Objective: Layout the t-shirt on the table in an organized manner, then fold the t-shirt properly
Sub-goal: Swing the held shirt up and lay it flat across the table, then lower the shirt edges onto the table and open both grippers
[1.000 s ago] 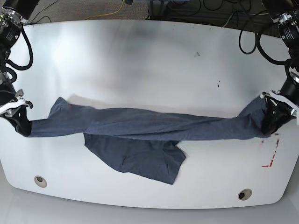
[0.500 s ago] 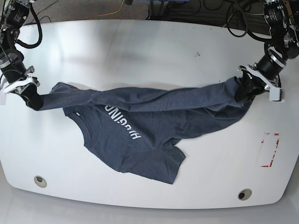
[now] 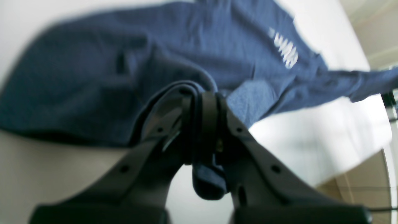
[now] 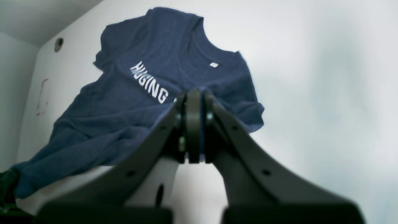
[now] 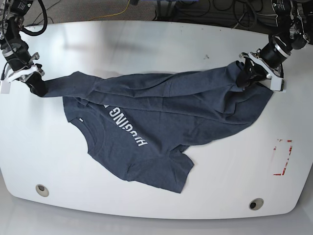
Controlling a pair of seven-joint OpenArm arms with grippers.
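Observation:
Next, I release my right gripper's t-shirt end on the bare white table [image 5: 72, 50] toward the table's edge nearest my base.
The dark navy t-shirt [image 5: 161, 117] lies on the white table [image 5: 146, 44], stretched between my two grippers along its far edge. White letters show upside down on it. My left gripper [image 5: 243, 76] at the right is shut on a bunch of the cloth; in the left wrist view a fold of t-shirt [image 3: 124, 62] is pinched in that gripper [image 3: 202, 93]. My right gripper [image 5: 36, 85] at the left is shut on the other end. From the right wrist, the t-shirt [image 4: 140, 93] spreads away beyond the closed gripper [image 4: 192, 96].
A red tape rectangle [image 5: 282, 156] marks the table at the right. Two round grommet holes [image 5: 42, 190] [image 5: 256, 203] sit near the front edge. Cables [image 5: 205, 10] lie on the floor beyond the far edge.
Both grippers have moved toward the table's far edge, still holding the cloth. The bunched t-shirt has opened out and its white lettering has come into view.

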